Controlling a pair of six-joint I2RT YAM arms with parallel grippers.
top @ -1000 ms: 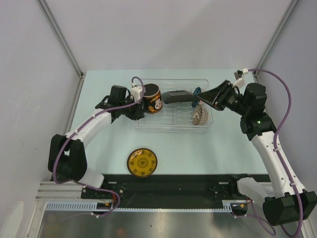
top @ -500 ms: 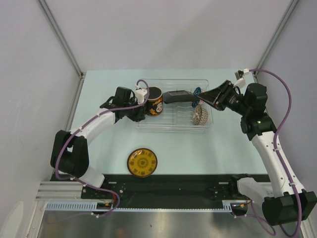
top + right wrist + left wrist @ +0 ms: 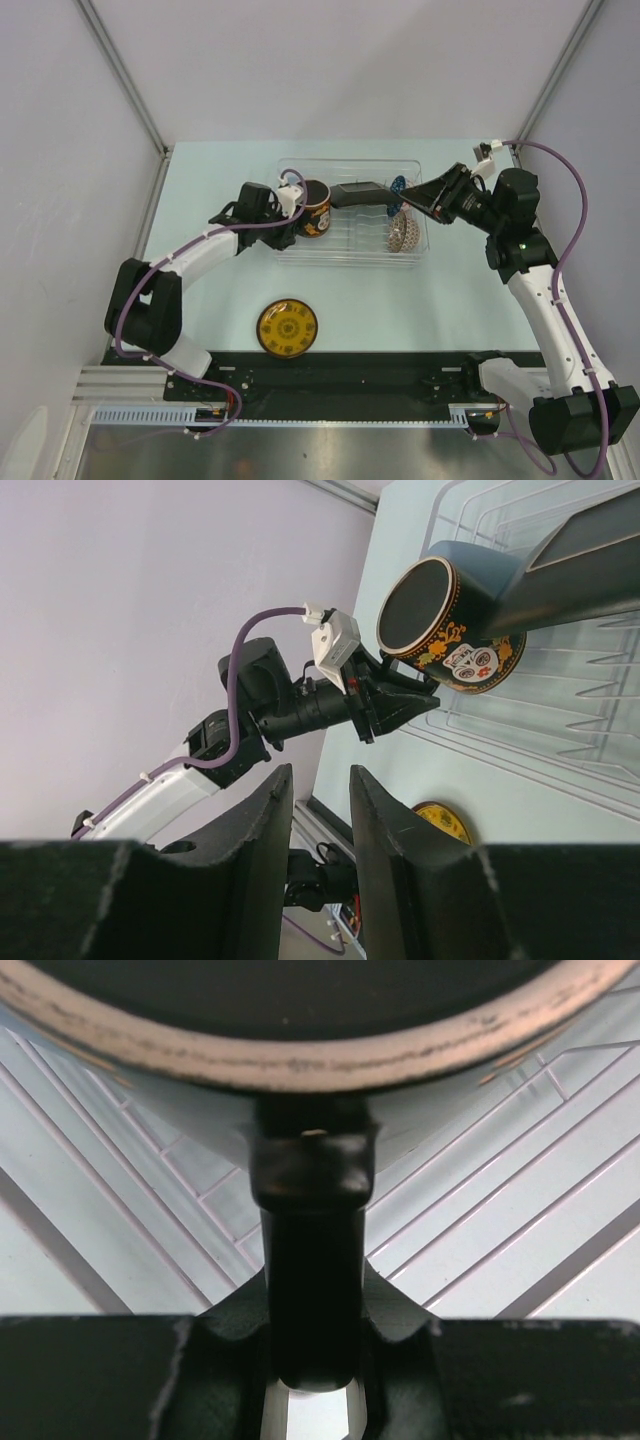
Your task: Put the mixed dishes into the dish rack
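Next, the left gripper sets the black flower-print mug free in the dish rack's front corner [image 3: 311, 231] nearest the yellow saucer.
My left gripper [image 3: 297, 210] is shut on the handle [image 3: 310, 1260] of the black flower-print mug [image 3: 316, 205]. It holds the mug over the left end of the see-through dish rack [image 3: 350, 258]. The mug's rim [image 3: 300, 1055] fills the top of the left wrist view, with the rack's ribs [image 3: 520, 1250] below. The square black plate [image 3: 360, 192] stands in the rack's middle. The blue-patterned bowl [image 3: 403, 232] lies at its right end. My right gripper [image 3: 408, 200] hovers there, narrowly open and empty [image 3: 320, 780]. The yellow saucer [image 3: 287, 327] lies on the table in front. I cannot make out the light-blue cup.
The right wrist view shows the mug [image 3: 445, 630], the plate's edge [image 3: 590, 555], the rack [image 3: 560, 710] and the left arm [image 3: 300, 705]. Enclosure walls stand left, right and behind. The arm bases and a black rail [image 3: 340, 375] line the near edge.
My left gripper has carried the mug to the right, further in over the rack's left end. The right arm has not moved.
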